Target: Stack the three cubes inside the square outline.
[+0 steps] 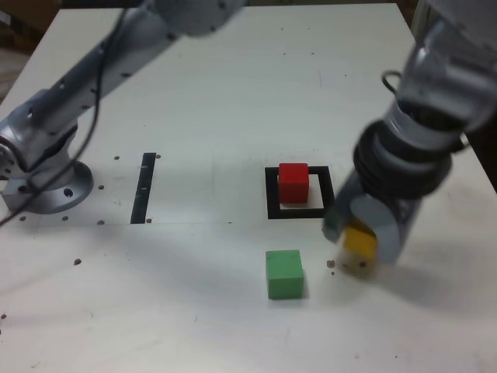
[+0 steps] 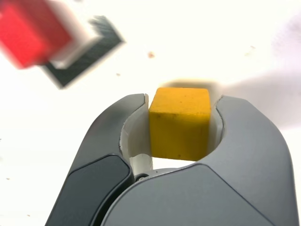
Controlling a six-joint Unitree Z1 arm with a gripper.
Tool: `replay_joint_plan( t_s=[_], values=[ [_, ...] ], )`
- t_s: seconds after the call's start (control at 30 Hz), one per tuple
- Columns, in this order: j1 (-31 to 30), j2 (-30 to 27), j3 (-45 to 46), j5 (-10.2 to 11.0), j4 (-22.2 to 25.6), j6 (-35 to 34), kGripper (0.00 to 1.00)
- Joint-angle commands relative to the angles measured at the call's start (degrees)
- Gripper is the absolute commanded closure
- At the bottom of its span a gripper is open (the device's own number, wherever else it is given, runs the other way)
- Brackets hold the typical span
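The robot's gripper should release the yellow cube on top of the red cube (image 1: 293,165) (image 2: 19,35).
My gripper (image 1: 353,233) (image 2: 182,100) is shut on the yellow cube (image 1: 359,241) (image 2: 179,123), which sits between the two dark grey jaws and seems just off the table. The red cube (image 1: 293,181) (image 2: 27,33) stands inside the square outline (image 1: 273,203) (image 2: 96,43), a short way to the exterior view's left of my gripper and farther back. The green cube (image 1: 283,273) lies on the table in front of the outline, to the exterior view's left of the yellow cube.
A narrow black strip (image 1: 144,186) lies on the white table (image 1: 233,101) at the exterior view's left. The arm's round base (image 1: 46,183) is bolted down at the far left, and the arm arches over the back of the table.
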Motion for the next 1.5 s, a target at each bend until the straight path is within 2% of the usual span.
replay_joint_plan(
  t_s=[0.0,0.23,0.47,0.57,0.83,1.47],
  values=[
    [1.2,-9.7,3.6,0.7,0.8,-0.9,0.91],
    [4.7,-19.9,15.8,2.0,0.4,-5.1,0.92],
    [8.5,-24.5,24.3,1.8,-1.1,-8.1,0.92],
    [9.7,-25.5,26.9,1.0,-2.3,-11.1,0.92],
    [13.1,-25.6,33.5,-2.4,-8.9,-17.3,0.92],
    [14.4,-21.2,35.3,-4.3,-14.4,-15.3,0.92]
  ],
)
